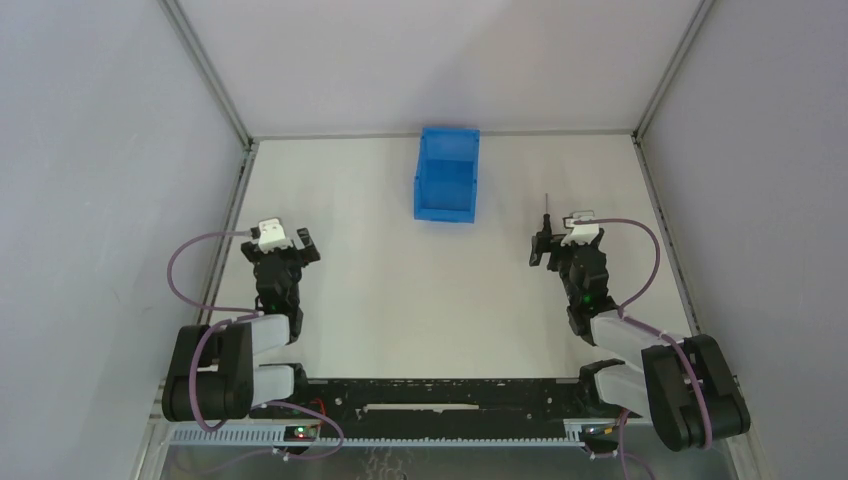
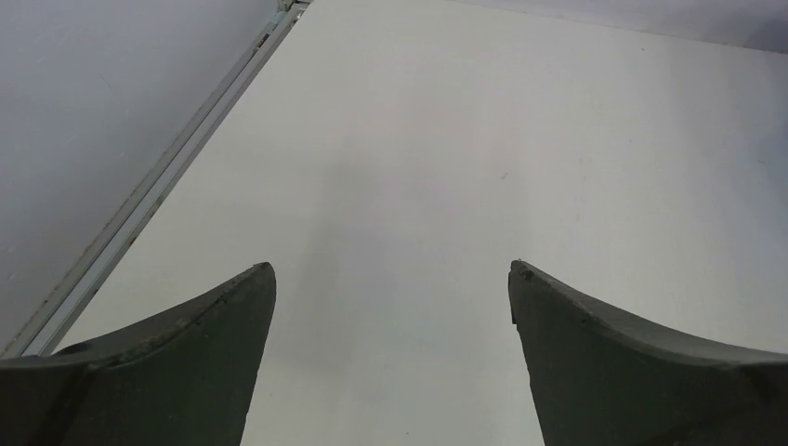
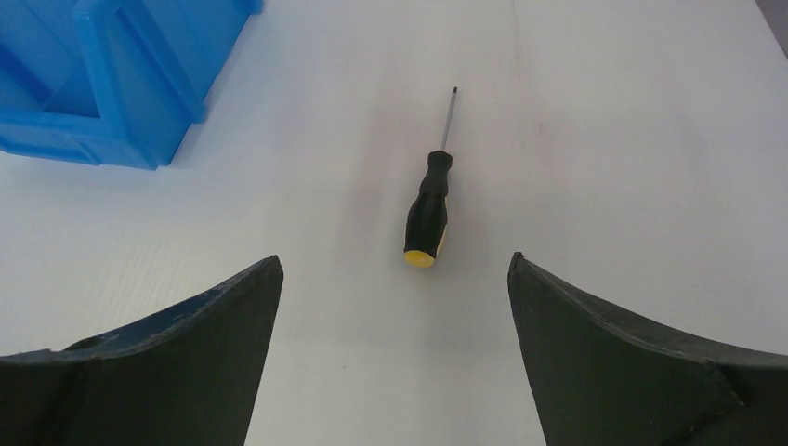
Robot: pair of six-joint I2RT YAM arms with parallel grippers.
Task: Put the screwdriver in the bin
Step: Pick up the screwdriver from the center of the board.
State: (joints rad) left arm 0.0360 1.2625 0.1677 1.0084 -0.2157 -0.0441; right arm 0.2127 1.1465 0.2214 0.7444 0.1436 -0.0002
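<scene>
My right gripper is to move to the screwdriver next and close on the thick part of its black handle point(image 1: 547, 229) point(image 3: 426, 226), near the yellow end.
The screwdriver point(image 3: 427, 204) lies flat on the white table, black handle with a yellow end towards me, thin shaft pointing away. In the top view it point(image 1: 546, 212) lies right of the bin. The blue bin point(image 1: 446, 205) stands at the far middle of the table; its corner shows at the upper left of the right wrist view point(image 3: 139, 74). My right gripper point(image 3: 395, 265) is open and empty, its jaws wide apart just short of the handle's end; in the top view it point(image 1: 565, 240) sits just in front of the screwdriver. My left gripper point(image 2: 392, 269) is open and empty over bare table at the left point(image 1: 282, 245).
Grey walls enclose the table on the left, right and back. A metal rail point(image 2: 139, 200) runs along the table's left edge, near the left gripper. The arm bases and a black cable track point(image 1: 440, 395) lie at the near edge.
</scene>
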